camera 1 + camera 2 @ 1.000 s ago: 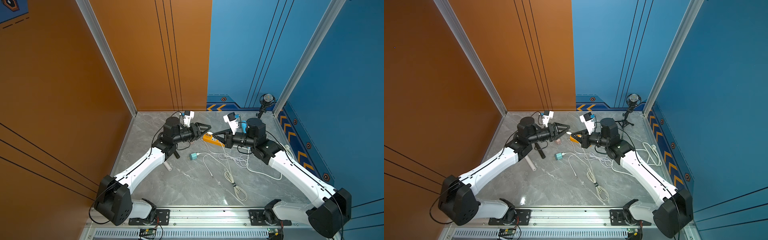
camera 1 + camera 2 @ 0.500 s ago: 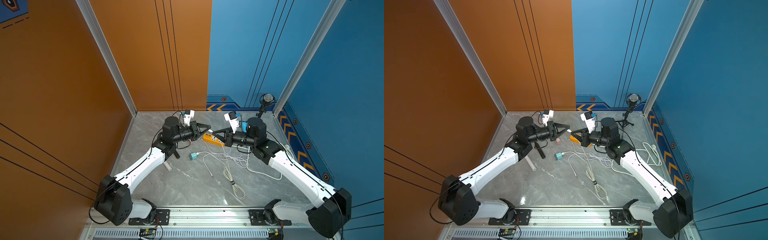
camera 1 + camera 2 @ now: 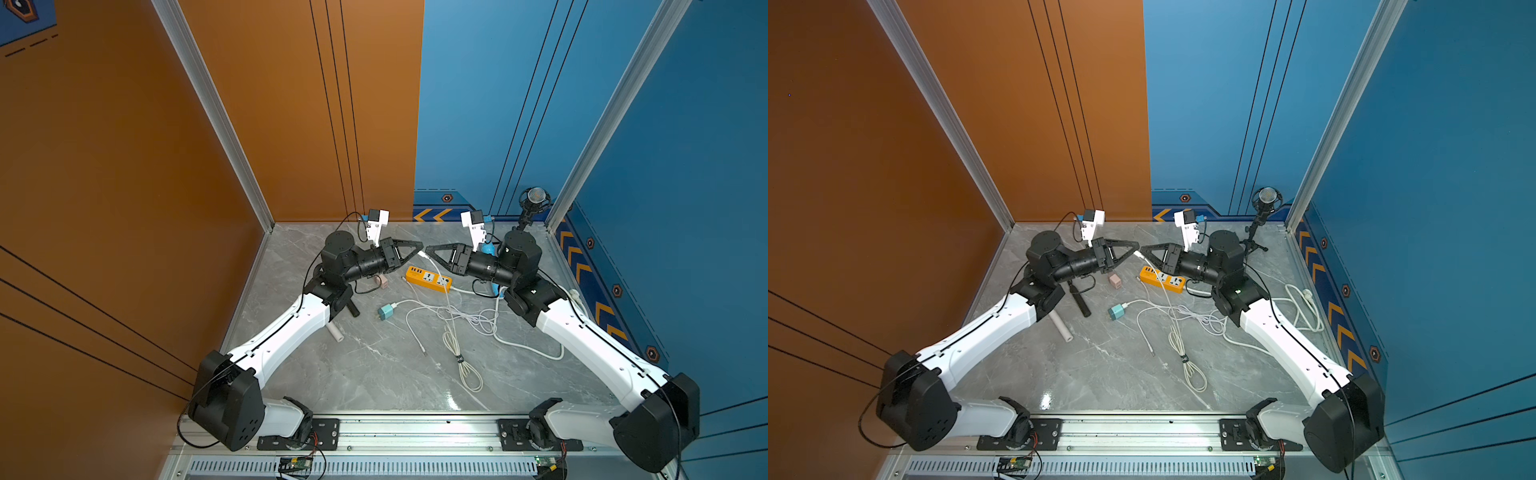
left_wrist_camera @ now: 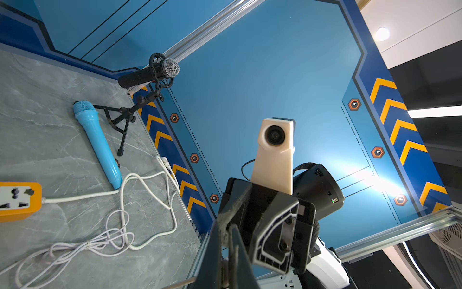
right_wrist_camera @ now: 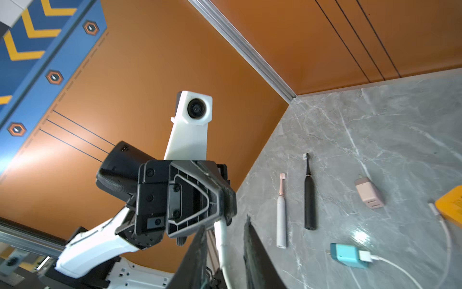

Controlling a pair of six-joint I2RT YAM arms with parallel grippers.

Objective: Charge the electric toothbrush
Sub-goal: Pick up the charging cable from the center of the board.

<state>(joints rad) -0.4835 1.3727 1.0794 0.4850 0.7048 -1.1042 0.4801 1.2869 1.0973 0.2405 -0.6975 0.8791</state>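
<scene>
My right gripper should close on the plug's body (image 5: 221, 240) and leave the plug's tip free, because my left gripper covers the tip of the white cable's plug.
Two electric toothbrushes lie side by side on the grey table under my left arm, a pink-white one (image 5: 281, 212) (image 3: 1061, 326) and a black one (image 5: 309, 195) (image 3: 1079, 301). My two grippers meet tip to tip above the table. The left gripper (image 3: 419, 249) (image 3: 1135, 252) (image 4: 226, 232) is shut on the plug end of a white cable (image 5: 221, 240) (image 3: 1139, 255). That cable passes between the fingers of my right gripper (image 3: 429, 252) (image 3: 1143, 250) (image 5: 225, 225), which stands open with a gap on both sides of it.
An orange power strip (image 3: 428, 279) (image 4: 20, 201) lies below the grippers. Nearby are a teal charger (image 3: 387, 311) (image 5: 346, 255), a pink charger (image 3: 1115, 281) (image 5: 369, 192) and loose white cables (image 3: 461, 357). A blue toy microphone (image 4: 100, 142) lies and a tripod microphone (image 3: 534, 199) stands at the back right.
The left gripper has closed on the cable's plug end. The right gripper, shut on the cable before, has now opened. Both arms have risen a little, and the right gripper has also tilted.
</scene>
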